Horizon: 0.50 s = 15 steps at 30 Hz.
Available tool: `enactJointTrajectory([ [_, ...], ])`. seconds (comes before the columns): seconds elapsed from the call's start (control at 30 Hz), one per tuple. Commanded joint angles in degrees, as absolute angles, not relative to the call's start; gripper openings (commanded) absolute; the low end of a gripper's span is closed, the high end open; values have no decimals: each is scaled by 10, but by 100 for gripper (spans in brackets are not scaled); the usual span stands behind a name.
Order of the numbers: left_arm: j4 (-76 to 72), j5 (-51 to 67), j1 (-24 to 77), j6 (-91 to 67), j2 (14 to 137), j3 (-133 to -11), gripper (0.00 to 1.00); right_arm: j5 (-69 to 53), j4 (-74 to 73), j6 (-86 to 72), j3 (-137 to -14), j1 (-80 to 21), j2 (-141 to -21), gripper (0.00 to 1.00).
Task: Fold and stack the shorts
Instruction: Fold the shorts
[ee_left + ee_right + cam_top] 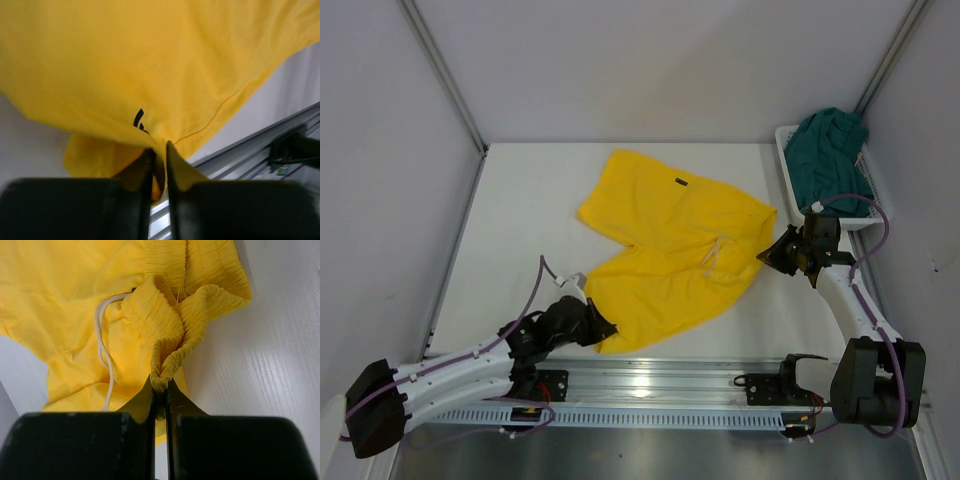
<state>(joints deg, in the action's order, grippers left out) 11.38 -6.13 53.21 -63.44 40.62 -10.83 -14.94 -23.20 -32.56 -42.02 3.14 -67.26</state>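
I will let go of the yellow waistband with my right gripper at its far corner (771,188), close beside the white mesh basket.
The bright yellow shorts (670,245) lie spread on the white table, legs to the left, with a small dark logo (680,182) near the far edge. My left gripper (604,327) is shut on the hem of the near leg; the left wrist view shows yellow fabric (150,75) pinched between the fingers (145,170). My right gripper (767,255) is shut on the gathered elastic waistband (165,370) at the shorts' right side, beside a white drawstring (102,340). The dark teal shorts (830,155) lie bunched in the basket at the far right.
A white mesh basket (790,150) stands at the table's far right corner against the wall. An aluminium rail (660,385) runs along the near edge between the arm bases. Grey walls close in the left, back and right sides.
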Motion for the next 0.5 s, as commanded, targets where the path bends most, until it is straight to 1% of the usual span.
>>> enactJointTrajectory([
  [0.0,73,-51,537,-622,397,-106,0,-159,-228,-325,-419,33,-655,0],
  [0.1,104,-62,537,-613,369,-120,0,-162,-238,-323,-420,33,-650,0],
  [0.2,165,-95,537,-578,332,-164,0,-158,-263,-316,-420,29,-631,0],
  [0.3,288,-156,535,-539,307,-256,0,-146,-306,-311,-414,19,-601,0],
  [0.4,378,-219,529,-499,299,-344,0,-157,-341,-314,-395,14,-556,0],
  [0.47,407,-247,520,-472,296,-392,0,-158,-363,-323,-376,2,-530,0],
])
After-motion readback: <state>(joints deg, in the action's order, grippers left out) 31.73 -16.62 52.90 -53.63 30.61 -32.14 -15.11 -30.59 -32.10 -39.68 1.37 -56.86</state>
